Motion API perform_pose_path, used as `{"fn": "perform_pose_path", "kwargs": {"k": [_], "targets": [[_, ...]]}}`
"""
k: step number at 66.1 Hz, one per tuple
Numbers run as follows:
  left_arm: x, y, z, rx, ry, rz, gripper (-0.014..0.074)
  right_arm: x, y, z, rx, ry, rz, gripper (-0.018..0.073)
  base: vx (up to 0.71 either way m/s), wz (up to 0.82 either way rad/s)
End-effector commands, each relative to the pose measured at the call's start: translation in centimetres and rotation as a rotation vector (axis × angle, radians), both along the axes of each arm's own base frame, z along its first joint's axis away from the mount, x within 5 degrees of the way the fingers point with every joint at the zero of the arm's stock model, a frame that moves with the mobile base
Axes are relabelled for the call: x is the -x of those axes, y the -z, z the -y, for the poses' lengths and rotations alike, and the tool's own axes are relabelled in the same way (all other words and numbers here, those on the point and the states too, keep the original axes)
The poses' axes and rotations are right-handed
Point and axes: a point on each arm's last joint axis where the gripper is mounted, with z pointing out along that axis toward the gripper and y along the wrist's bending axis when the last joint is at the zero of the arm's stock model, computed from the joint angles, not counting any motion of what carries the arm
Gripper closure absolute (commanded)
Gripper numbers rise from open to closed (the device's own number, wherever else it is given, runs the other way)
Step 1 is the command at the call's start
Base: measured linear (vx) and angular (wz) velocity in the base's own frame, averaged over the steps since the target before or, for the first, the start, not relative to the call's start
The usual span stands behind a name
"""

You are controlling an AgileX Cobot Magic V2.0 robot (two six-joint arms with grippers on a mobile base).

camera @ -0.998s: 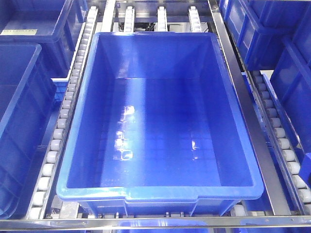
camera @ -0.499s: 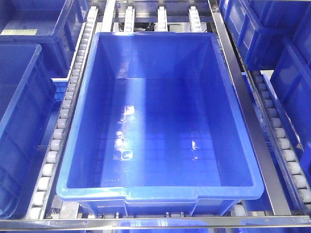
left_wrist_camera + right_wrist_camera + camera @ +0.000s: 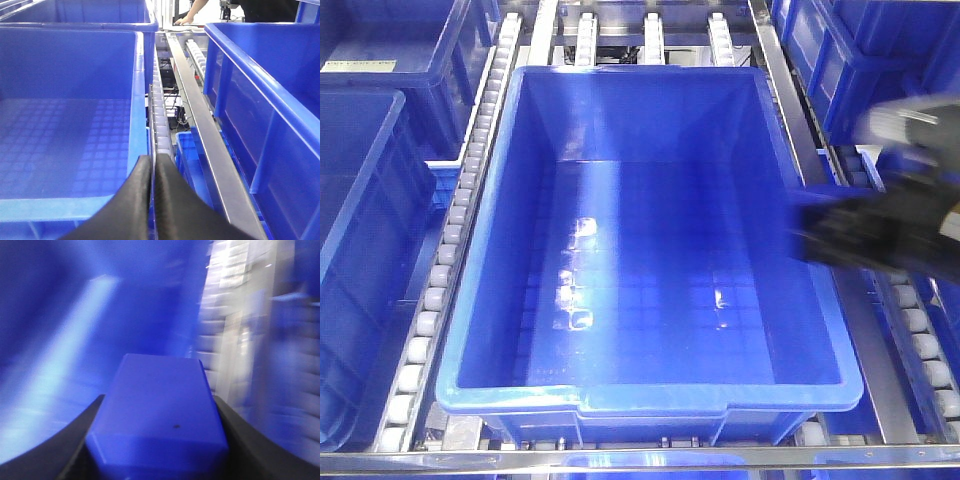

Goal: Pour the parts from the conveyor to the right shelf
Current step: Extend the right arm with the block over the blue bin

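My right gripper is holding the small blue part. It will let go of it on the large blue bin's bottom, next to the small glare spot [image 3: 670,285].
A small blue box-shaped part [image 3: 160,410] sits between the two black fingers of my right gripper [image 3: 159,400], which is shut on it. The view behind it is smeared by motion. In the front view my right arm [image 3: 890,235] reaches in from the right as a dark blur over the right rim of the large blue bin [image 3: 485,250], which lies empty on the roller conveyor [image 3: 455,215]. My left gripper [image 3: 152,161] is shut with nothing in it, low between two blue bins above a roller track.
More blue bins stand to the left [image 3: 360,190] and to the right [image 3: 860,70] of the conveyor. Steel rails [image 3: 820,200] run along both sides. In the left wrist view a steel rail [image 3: 200,115] separates the bins, and a person's arm [image 3: 192,12] shows at the far end.
My right arm has swept into the front view from the right, blurred by motion; before it was out of sight. The large bin has not moved.
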Motion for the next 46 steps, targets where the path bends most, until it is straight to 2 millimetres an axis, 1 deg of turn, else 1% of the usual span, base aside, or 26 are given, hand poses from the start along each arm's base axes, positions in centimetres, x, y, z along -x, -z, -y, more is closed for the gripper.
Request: {"fn": "perform_pose_path", "kwargs": {"k": [1, 8, 13, 17, 20, 22, 23, 26, 30, 33, 38, 45, 46], "targets": [[-0.1, -1.3, 0.1, 0.018, 0.008, 0.082, 0.0602, -2.4, -1.6, -2.5, -0.017, -0.052, 0.049, 0.0564, 0.00, 0.00], [-0.1, -1.3, 0.1, 0.018, 0.008, 0.082, 0.0602, -4.6, -0.9, -5.2, 0.012, -0.114, -0.030, 0.0564, 0.00, 0.00], [-0.1, -1.3, 0.1, 0.018, 0.008, 0.082, 0.0602, -6.4, 0.5, -7.1, 0.055, -0.151, -0.106, 0.0564, 0.00, 0.00], [-0.1, -1.3, 0.1, 0.018, 0.008, 0.082, 0.0602, -7.5, 0.7, -8.1, 0.074, -0.168, -0.138, 0.0564, 0.00, 0.00], [-0.1, -1.3, 0.1, 0.018, 0.008, 0.082, 0.0602, -8.5, 1.5, -9.0, 0.095, -0.183, -0.177, 0.0564, 0.00, 0.00], [-0.1, -1.3, 0.1, 0.018, 0.008, 0.082, 0.0602, -9.3, 1.9, -9.4, 0.105, -0.186, -0.203, 0.0564, 0.00, 0.00], [-0.1, -1.3, 0.1, 0.018, 0.008, 0.082, 0.0602, -9.6, 1.8, -9.6, 0.106, -0.187, -0.205, 0.0564, 0.00, 0.00], [-0.1, -1.3, 0.1, 0.018, 0.008, 0.082, 0.0602, -10.6, 2.5, -10.1, 0.123, -0.192, -0.246, 0.0564, 0.00, 0.00], [-0.1, -1.3, 0.1, 0.018, 0.008, 0.082, 0.0602, -11.6, 2.6, -10.7, 0.138, -0.198, -0.283, 0.0564, 0.00, 0.00], [-0.1, -1.3, 0.1, 0.018, 0.008, 0.082, 0.0602, -12.5, 3.3, -11.2, 0.154, -0.202, -0.323, 0.0564, 0.00, 0.00], [-0.1, -1.3, 0.1, 0.018, 0.008, 0.082, 0.0602, -13.6, 3.0, -11.8, 0.170, -0.211, -0.365, 0.0564, 0.00, 0.00], [-0.1, -1.3, 0.1, 0.018, 0.008, 0.082, 0.0602, -14.9, 3.5, -12.5, 0.202, -0.220, -0.425, 0.0564, 0.00, 0.00], [-0.1, -1.3, 0.1, 0.018, 0.008, 0.082, 0.0602, -15.1, 3.8, -12.6, 0.210, -0.220, -0.438, 0.0564, 0.00, 0.00]]}}
